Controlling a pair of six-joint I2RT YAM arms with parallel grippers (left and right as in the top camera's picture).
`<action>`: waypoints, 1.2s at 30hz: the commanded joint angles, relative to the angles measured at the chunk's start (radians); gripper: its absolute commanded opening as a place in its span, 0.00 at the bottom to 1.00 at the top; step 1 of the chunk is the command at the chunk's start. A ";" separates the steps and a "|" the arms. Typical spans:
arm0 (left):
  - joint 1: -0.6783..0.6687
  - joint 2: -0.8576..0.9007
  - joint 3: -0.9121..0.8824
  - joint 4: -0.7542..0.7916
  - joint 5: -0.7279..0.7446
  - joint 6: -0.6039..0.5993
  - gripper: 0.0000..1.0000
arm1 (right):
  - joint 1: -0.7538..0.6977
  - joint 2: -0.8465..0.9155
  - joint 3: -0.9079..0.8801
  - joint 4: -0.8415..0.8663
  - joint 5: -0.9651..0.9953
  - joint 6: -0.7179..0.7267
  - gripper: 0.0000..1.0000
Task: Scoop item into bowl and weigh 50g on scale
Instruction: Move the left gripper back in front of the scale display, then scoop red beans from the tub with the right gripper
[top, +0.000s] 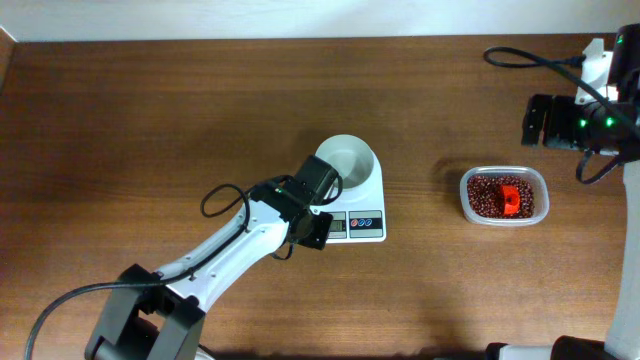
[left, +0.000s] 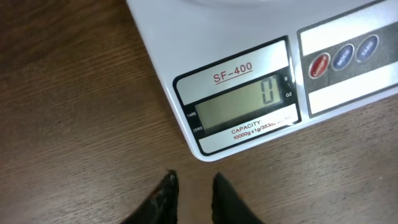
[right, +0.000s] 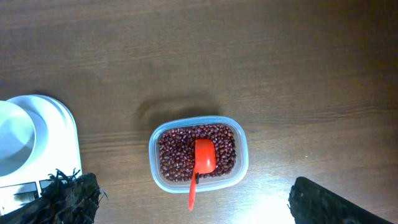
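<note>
Next, I move my right gripper down to the red scoop's handle (top: 509, 211) (right: 192, 195), above the clear container's near rim, and close it there.
The white scale (top: 362, 205) stands mid-table with the empty white bowl (top: 348, 160) on its platform. Its display (left: 244, 102) reads 0. My left gripper (left: 194, 180) hovers over the bare wood just off the scale's front corner, fingers slightly apart and nothing between them. The red-brown beans (right: 176, 155) fill a clear plastic container (top: 504, 195), and a red scoop (right: 203, 157) lies in them with its handle over the near rim. My right gripper (right: 193, 186) hangs above that container, wide open and empty, and sits at the far right in the overhead view (top: 535, 120).
The left arm (top: 225, 250) reaches in from the lower left, with a black cable loop (top: 222, 200) beside it. The scale's round buttons (left: 342, 56) lie right of the display. Bare wood separates the scale from the container.
</note>
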 joint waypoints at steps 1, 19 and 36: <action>-0.004 -0.021 -0.006 0.004 -0.004 0.018 0.25 | -0.003 -0.003 0.009 0.004 -0.006 0.004 0.99; -0.010 -0.021 -0.006 0.014 0.090 0.144 0.99 | -0.005 0.015 -0.029 -0.042 -0.084 0.010 0.84; -0.011 -0.021 -0.006 0.014 0.090 0.144 0.99 | -0.003 0.037 -0.690 0.360 0.047 0.031 0.52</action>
